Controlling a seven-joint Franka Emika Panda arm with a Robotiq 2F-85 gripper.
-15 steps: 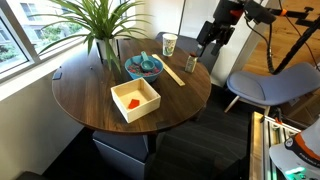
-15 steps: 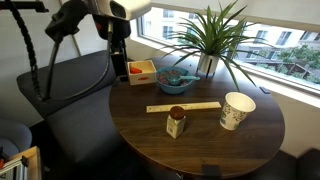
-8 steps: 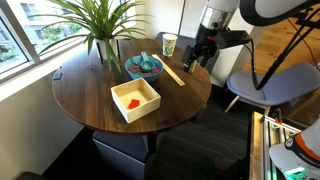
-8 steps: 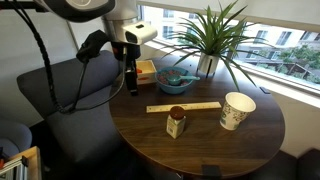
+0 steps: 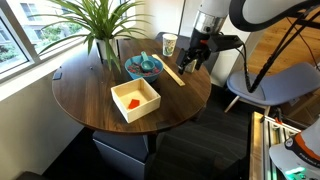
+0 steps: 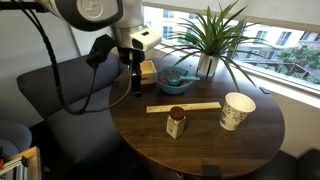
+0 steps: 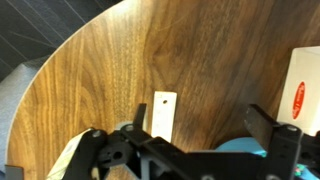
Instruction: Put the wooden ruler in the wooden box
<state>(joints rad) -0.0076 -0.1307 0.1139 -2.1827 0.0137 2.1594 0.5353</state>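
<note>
My gripper is to close on the wooden ruler just behind its end with the hole (image 5: 179,78) (image 7: 162,133), which is the end farther from the paper cup.
The wooden ruler (image 5: 173,74) lies flat on the round dark table, between the blue bowl and the table's edge. It also shows in the other exterior view (image 6: 184,107), and its end with a hole shows in the wrist view (image 7: 163,112). The wooden box (image 5: 135,100) sits near the table's front with an orange item inside. In an exterior view it (image 6: 146,70) is partly hidden behind the arm. Its corner shows in the wrist view (image 7: 303,88). My gripper (image 5: 191,60) (image 6: 137,88) (image 7: 200,116) is open and empty, hovering above the table near one end of the ruler.
A blue bowl (image 5: 144,67) (image 6: 177,84) (image 7: 240,148) with items stands beside the ruler. A paper cup (image 5: 169,44) (image 6: 237,110) and a small bottle (image 6: 176,122) stand near it. A potted plant (image 5: 104,40) is at the window side. A grey chair (image 5: 270,88) stands beside the table.
My arm has come down over the table near the ruler's end. The ruler and box have not moved.
</note>
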